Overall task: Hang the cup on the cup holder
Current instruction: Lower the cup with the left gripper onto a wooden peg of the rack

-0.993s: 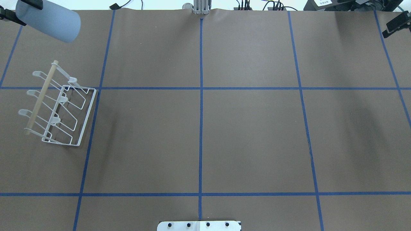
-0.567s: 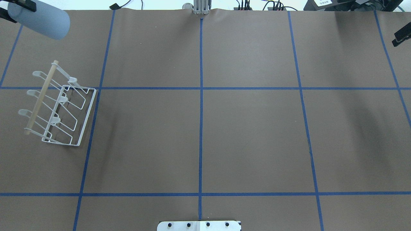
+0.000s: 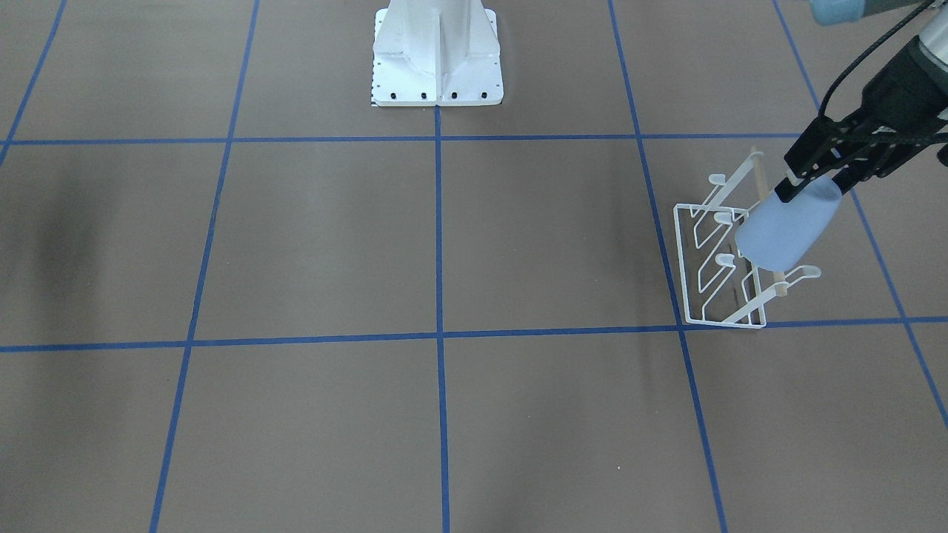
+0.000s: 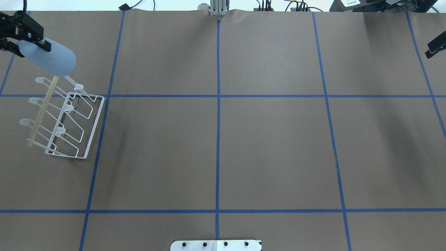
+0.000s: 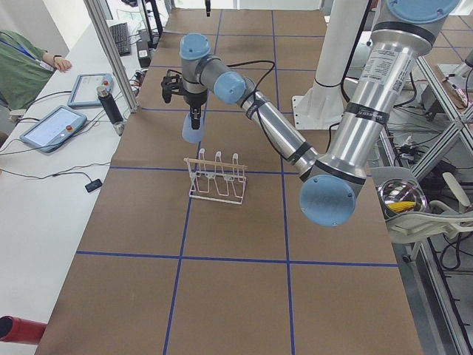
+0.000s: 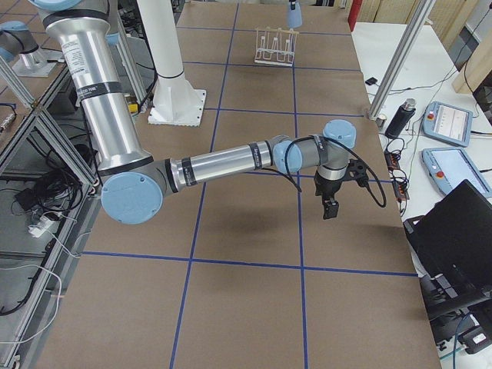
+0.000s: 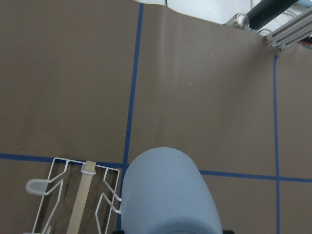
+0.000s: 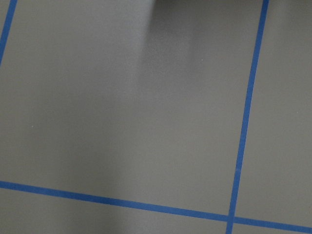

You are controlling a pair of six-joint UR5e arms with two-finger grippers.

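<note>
I should let go of the pale blue cup with my left gripper on the white holder's peg (image 3: 708, 279) (image 7: 122, 201) closest to the blue tape crossing.
My left gripper (image 4: 30, 39) is shut on one end of the pale blue cup (image 4: 52, 59) and holds it tilted above the far end of the white wire cup holder (image 4: 66, 118). The cup covers the far tip of the wooden dowel (image 4: 43, 108). From the front, the cup (image 3: 786, 226) hangs over the holder's (image 3: 722, 296) prongs; I cannot tell whether it touches one. The left wrist view shows the cup (image 7: 168, 195) with the holder (image 7: 73, 195) beneath it. My right gripper (image 4: 432, 48) is at the table's far right edge, empty; I cannot tell whether it is open.
The brown table (image 4: 271, 146) carries a grid of blue tape lines. The robot's white base plate (image 4: 216, 245) sits at the near edge. Cables and boxes (image 4: 278, 5) line the far edge. Tablets and an operator (image 5: 29, 55) are beyond the table.
My left gripper has brought the cup from the far left corner down and nearer, so it now overlaps the holder's far end. My right gripper has drifted slightly right.
</note>
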